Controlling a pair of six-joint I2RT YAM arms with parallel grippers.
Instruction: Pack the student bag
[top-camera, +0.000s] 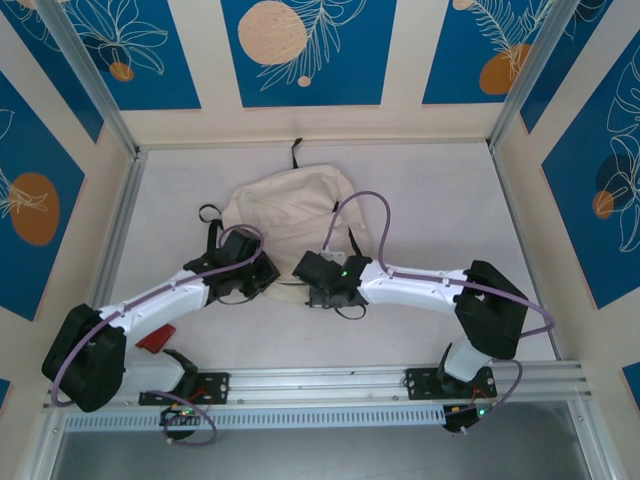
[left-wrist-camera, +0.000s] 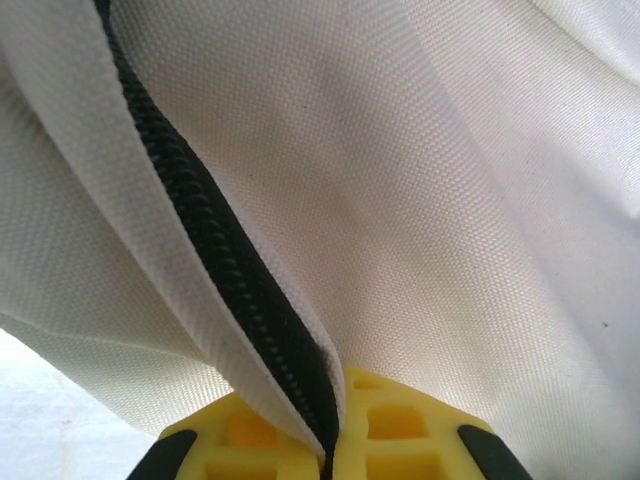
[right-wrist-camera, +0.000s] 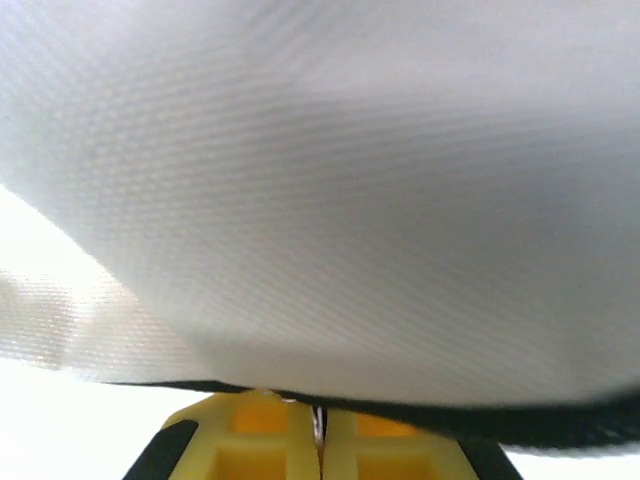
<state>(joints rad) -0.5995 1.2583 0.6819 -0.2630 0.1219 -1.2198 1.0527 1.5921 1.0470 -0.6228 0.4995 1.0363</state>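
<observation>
The left gripper is pinching the black zipper tape some way off from the right gripper's metal piece, so it should next open and take hold of the tape (left-wrist-camera: 245, 295) closer to that piece.
The student bag (top-camera: 285, 210) lies cream and slumped in the middle of the table, its black straps (top-camera: 210, 214) spilling out on the left. At its near edge, my left gripper (top-camera: 270, 272) and right gripper (top-camera: 298, 267) are some way apart, with a stretch of zipper between them. In the left wrist view, the yellow pads of the left gripper (left-wrist-camera: 335, 425) are shut on the bag's black zipper tape (left-wrist-camera: 205, 225) and its cream hem. In the right wrist view, the right gripper (right-wrist-camera: 320, 430) is shut on a thin metal piece at the bag's black edge (right-wrist-camera: 520, 422), with cream cloth (right-wrist-camera: 350, 200) overhead.
A flat red object (top-camera: 155, 340) lies beside the left arm near the front. A metal rail (top-camera: 330, 383) crosses the near edge. Aluminium frame posts (top-camera: 120, 215) and patterned walls close in the table on both sides and at the back.
</observation>
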